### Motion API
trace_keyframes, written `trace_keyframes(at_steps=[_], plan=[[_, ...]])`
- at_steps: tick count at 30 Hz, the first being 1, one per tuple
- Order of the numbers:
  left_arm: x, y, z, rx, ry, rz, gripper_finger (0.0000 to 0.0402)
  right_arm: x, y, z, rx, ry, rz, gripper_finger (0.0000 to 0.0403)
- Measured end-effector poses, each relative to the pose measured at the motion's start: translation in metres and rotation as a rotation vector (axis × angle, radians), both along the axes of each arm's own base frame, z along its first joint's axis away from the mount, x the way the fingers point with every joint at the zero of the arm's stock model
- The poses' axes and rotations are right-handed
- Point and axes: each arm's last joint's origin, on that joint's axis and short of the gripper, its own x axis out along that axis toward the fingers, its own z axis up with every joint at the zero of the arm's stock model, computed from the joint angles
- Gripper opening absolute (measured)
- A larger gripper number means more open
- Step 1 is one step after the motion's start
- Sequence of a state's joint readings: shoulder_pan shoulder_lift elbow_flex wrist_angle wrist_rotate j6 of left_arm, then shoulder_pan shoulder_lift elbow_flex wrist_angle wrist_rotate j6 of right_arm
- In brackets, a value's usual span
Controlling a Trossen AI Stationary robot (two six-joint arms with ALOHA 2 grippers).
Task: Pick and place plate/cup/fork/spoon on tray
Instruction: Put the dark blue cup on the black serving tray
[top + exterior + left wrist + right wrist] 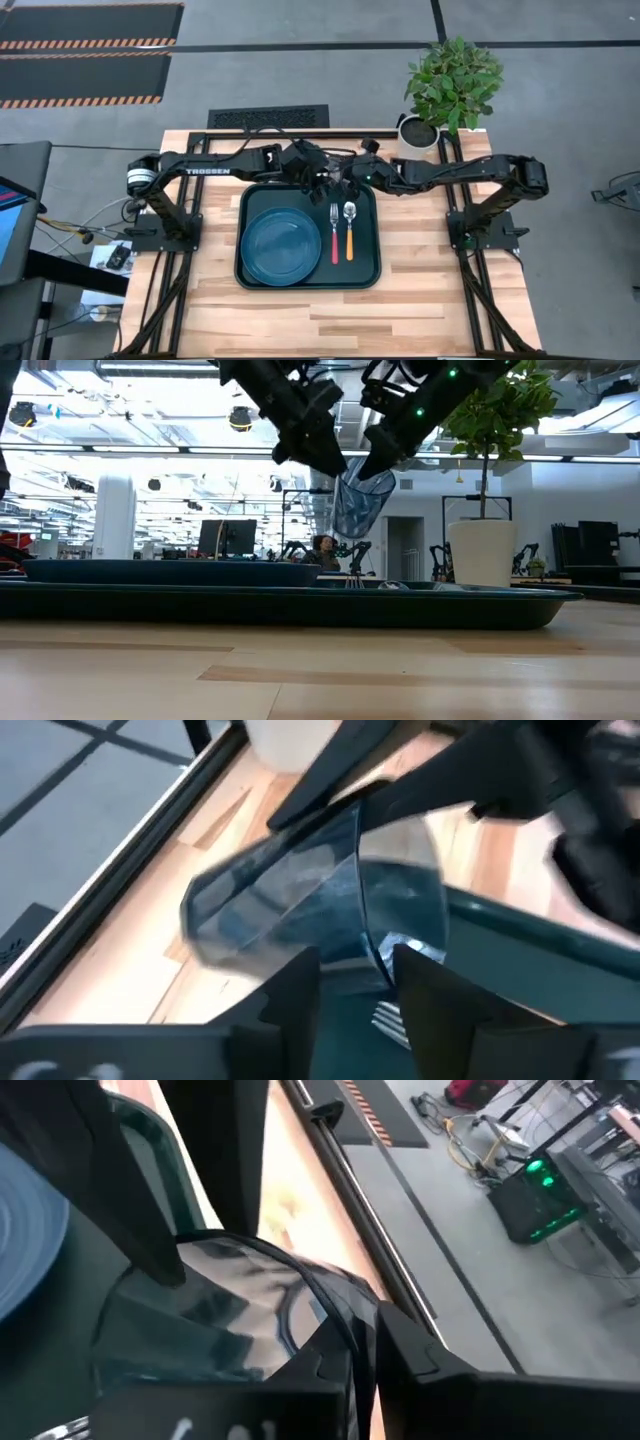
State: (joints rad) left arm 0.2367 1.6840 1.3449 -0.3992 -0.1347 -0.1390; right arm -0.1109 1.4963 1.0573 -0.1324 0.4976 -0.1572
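Observation:
I need to set the cup, now hanging tilted above the tray's edge, down with my right gripper on the green tray point(317, 191), between its far edge and the red-handled fork, and let go.
The dark translucent cup point(360, 500) hangs tilted in the air above the far edge of the green tray point(243, 270). My right gripper point(383, 458) is shut on the cup's rim. My left gripper point(332, 460) is open, its fingers standing on either side of the opposite rim wall point(368, 935) with a gap showing. I cannot tell whether they touch it. The blue plate point(281, 245), the red-handled fork point(334, 232) and the orange-handled spoon point(350, 230) lie flat in the tray. My right gripper pinches the cup's wall at the rim point(352, 1330) between its two fingers, one inside the cup and one outside. The fingers slant down from the table's right side. The cup hangs below them, tilted, clear of the tray.
A white pot point(418, 130) with a green plant point(452, 80) stands at the table's far right, close behind my right arm. Bare wood point(420, 300) lies to the right of and in front of the tray.

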Motion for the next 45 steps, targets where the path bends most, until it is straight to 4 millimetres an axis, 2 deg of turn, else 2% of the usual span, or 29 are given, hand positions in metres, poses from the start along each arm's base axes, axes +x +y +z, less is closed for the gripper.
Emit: trace_keyframes(at_steps=[3, 5, 9, 12, 14, 17, 19, 21, 24, 27, 31, 34, 39, 45], plan=[[-0.001, 0.002, -0.003, -0.008, 0.024, 0.006, 0.0135, -0.001, -0.009, -0.001, 0.058, -0.011, 0.006, 0.0037], [-0.006, 0.003, 0.003, -0.021, 0.022, 0.014, 0.0140, -0.003, -0.019, -0.002, 0.144, -0.035, 0.029, 0.0036], [-0.024, 0.003, 0.033, -0.036, 0.049, 0.016, 0.0144, -0.005, -0.040, 0.003, 0.244, -0.107, 0.052, 0.0035], [-0.054, -0.002, 0.048, -0.020, 0.202, 0.047, 0.0144, -0.010, -0.050, 0.009, 0.316, -0.095, 0.088, 0.0032], [-0.065, -0.002, 0.063, 0.033, 0.183, 0.098, 0.0144, -0.008, -0.060, 0.021, 0.341, -0.142, 0.102, 0.0028], [-0.095, -0.008, 0.084, 0.052, 0.181, 0.169, 0.0144, -0.001, -0.076, 0.027, 0.370, -0.155, 0.060, 0.0020], [-0.105, -0.010, 0.092, 0.051, 0.155, 0.201, 0.0144, 0.002, -0.083, 0.022, 0.419, -0.094, 0.027, 0.0019], [-0.116, -0.013, 0.099, 0.045, 0.135, 0.218, 0.0144, 0.016, -0.088, 0.021, 0.452, -0.114, 0.040, 0.0020], [-0.131, -0.018, 0.112, 0.046, 0.084, 0.218, 0.0144, 0.032, -0.086, 0.006, 0.517, -0.003, 0.042, 0.0024], [-0.141, -0.021, 0.114, 0.033, 0.091, 0.228, 0.0144, 0.051, -0.083, -0.017, 0.557, 0.103, 0.040, 0.0025], [-0.151, -0.023, 0.120, 0.015, 0.068, 0.249, 0.0144, 0.070, -0.080, -0.024, 0.554, 0.137, 0.054, 0.0023], [-0.151, -0.024, 0.118, 0.005, 0.078, 0.246, 0.0144, 0.079, -0.078, -0.034, 0.569, 0.184, 0.055, 0.0025], [-0.151, -0.024, 0.118, -0.002, 0.074, 0.252, 0.0144, 0.084, -0.079, -0.034, 0.585, 0.208, 0.061, 0.0028], [-0.150, -0.024, 0.111, -0.011, 0.093, 0.257, 0.0144, 0.084, -0.079, -0.045, 0.606, 0.260, 0.051, 0.0026]])
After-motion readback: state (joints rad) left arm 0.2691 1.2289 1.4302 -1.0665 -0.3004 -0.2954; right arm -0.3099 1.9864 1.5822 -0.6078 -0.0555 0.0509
